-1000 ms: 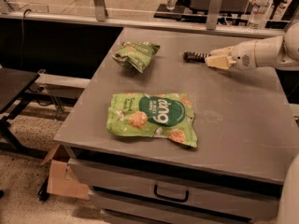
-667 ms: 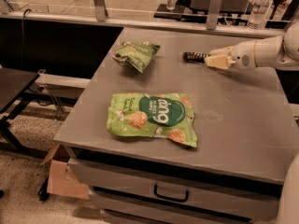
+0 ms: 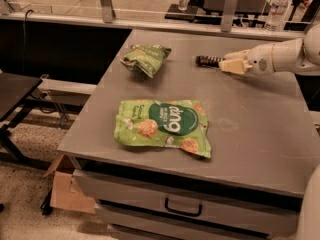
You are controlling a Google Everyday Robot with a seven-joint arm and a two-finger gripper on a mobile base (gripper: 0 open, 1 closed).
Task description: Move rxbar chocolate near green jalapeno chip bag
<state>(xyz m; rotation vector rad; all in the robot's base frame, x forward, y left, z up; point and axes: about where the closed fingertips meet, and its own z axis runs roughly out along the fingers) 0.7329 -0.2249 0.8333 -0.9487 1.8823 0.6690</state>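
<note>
I should let go of the rxbar chocolate against the inner side of the green jalapeno chip bag (image 3: pixel 163 61), the side facing my gripper.
The rxbar chocolate (image 3: pixel 207 61) is a small dark bar lying on the grey table (image 3: pixel 250 124) at the back, right of centre. My gripper (image 3: pixel 225 65) reaches in from the right at table height, and its pale fingertips meet the bar's right end. The green jalapeno chip bag (image 3: pixel 144 58) is a wrinkly green bag lying at the back left of the table, about a bag's length left of the bar.
A larger flat bright-green bag (image 3: pixel 164 126) with a round dark logo lies at the table's middle front. Drawers (image 3: pixel 180 206) sit under the table. A cardboard box (image 3: pixel 67 189) is on the floor at the left. Water bottles (image 3: pixel 277 4) stand behind.
</note>
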